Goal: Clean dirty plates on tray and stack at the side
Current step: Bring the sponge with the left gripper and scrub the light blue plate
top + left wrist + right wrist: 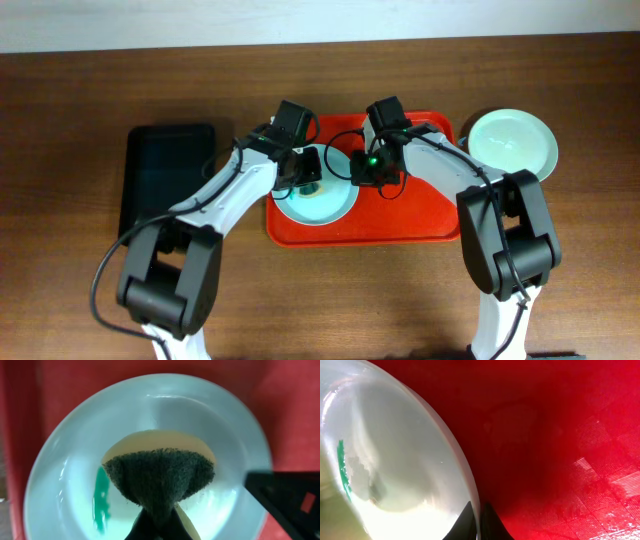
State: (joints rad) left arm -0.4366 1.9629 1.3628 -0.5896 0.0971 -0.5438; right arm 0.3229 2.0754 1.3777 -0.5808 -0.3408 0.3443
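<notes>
The sponge, now held on the plate's middle, will be let go by my left gripper in the middle of the smaller black tray [162, 186], which is sitting on the table.
A pale blue plate [322, 207] lies on the left part of the red tray [420, 215]. It has a teal smear [101, 500] left of its middle. My left gripper [310, 178] is shut on a sponge [160, 477], dark green side forward and yellow behind, held on the plate's middle [65, 475]. My right gripper [360, 170] is shut on the plate's right rim [470, 490], fingers [479, 520] either side of it. A mint green plate [512, 140] sits on the table right of the tray. No white plate shows.
A smaller black tray [168, 175] lies on the wooden table left of the red tray. The right arm's finger [285, 492] juts into the left wrist view at the plate's right edge. The red tray floor [560, 435] right of the plate is bare.
</notes>
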